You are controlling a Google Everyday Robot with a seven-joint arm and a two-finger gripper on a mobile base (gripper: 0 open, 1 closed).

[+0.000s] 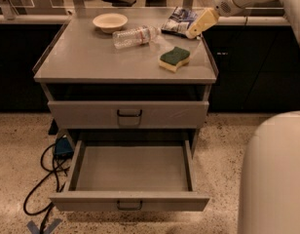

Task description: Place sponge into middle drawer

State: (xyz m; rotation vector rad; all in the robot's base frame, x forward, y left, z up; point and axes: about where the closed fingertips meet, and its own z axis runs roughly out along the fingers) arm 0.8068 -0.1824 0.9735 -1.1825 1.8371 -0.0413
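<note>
The sponge is near the clear plastic bottle. My gripper goes to it next and closes around the sponge's middle (174,58).
The sponge (174,58), pale yellow with a dark green top, lies on the right side of the grey cabinet top (91,62). The middle drawer (128,202) is pulled out wide below, and its inside is bare. My gripper (201,23) hangs over the back right corner of the top, just behind and to the right of the sponge, next to the snack bag. It is apart from the sponge and holds nothing that I can see.
A blue-and-white snack bag (178,19), a clear plastic bottle (135,35) on its side and a pale bowl (110,21) sit at the back of the top. A closed drawer (129,114) is above the open one. Cables (47,174) lie on the floor left. A white robot part (274,174) fills the lower right.
</note>
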